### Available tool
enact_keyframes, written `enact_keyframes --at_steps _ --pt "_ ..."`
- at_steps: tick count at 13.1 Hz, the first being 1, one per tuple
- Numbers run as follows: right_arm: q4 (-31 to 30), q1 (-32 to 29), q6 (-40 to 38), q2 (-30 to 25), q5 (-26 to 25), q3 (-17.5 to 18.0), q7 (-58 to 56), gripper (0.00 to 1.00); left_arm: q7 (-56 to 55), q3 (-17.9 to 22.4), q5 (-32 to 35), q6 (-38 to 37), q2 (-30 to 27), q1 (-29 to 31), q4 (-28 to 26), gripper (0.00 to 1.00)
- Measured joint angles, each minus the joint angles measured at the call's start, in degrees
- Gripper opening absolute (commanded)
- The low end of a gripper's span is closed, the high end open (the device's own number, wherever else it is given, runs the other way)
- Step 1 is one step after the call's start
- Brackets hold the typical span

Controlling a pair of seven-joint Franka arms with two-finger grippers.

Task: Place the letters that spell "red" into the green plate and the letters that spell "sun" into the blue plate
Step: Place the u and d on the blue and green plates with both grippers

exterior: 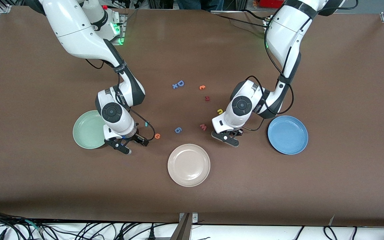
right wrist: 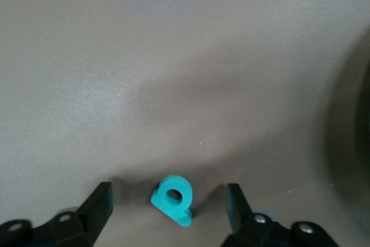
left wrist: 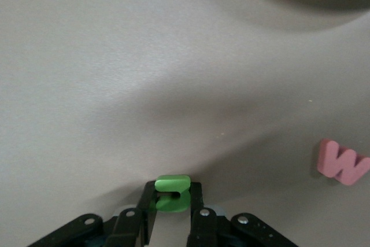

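The robot's left gripper needs to release the green arch letter near the middle of the blue plate (exterior: pixel 289 138).
My left gripper (left wrist: pixel 173 189) is shut on the green arch letter (left wrist: pixel 171 194), low over the table between the pink "w" (exterior: pixel 203 126) and the blue plate (exterior: pixel 288 134). My right gripper (right wrist: pixel 169 189) stands open beside the green plate (exterior: pixel 85 130), its fingers (right wrist: pixel 101 201) on either side of the teal "d" (right wrist: pixel 173 199), which lies flat on the table with a gap on both sides. Beside that gripper lie the teal "r" (exterior: pixel 146 124) and the orange "e" (exterior: pixel 157 135). The yellow arch letter (exterior: pixel 219 111) lies close to the left arm's wrist.
A beige-white plate (exterior: pixel 189 165) sits nearest the front camera, mid-table. Loose letters lie between the arms: a blue "6" (exterior: pixel 178 130), a dark red letter (exterior: pixel 207 98), a small orange one (exterior: pixel 202 87), and a blue "D" (exterior: pixel 180 83).
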Motion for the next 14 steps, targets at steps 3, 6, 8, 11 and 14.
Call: enact_keyframes --at_steps 3,6,8,11,14 --pt "0.0 0.0 0.0 0.0 0.0 0.0 0.6 0.58 0.0 0.6 0.0 -4.8 -2.2 1.4 1.9 0.07" --pt "0.0 0.0 0.0 0.0 0.1 0.0 2.0 0.45 0.0 0.7 0.2 -11.8 -7.8 3.4 2.3 0.08" --pt "0.0 0.0 -0.1 -0.1 0.1 -0.1 2.3 0.35 0.0 0.9 2.0 -15.5 -10.2 5.2 2.3 0.08" --pt "0.0 0.0 -0.2 -0.2 0.9 -0.2 2.5 0.26 1.7 1.1 4.4 -19.1 -10.9 11.1 2.0 0.09" --pt "0.1 -0.1 -0.5 -0.3 2.3 -0.4 2.5 0.24 8.4 1.2 4.4 -19.2 -10.5 19.0 0.5 0.12"
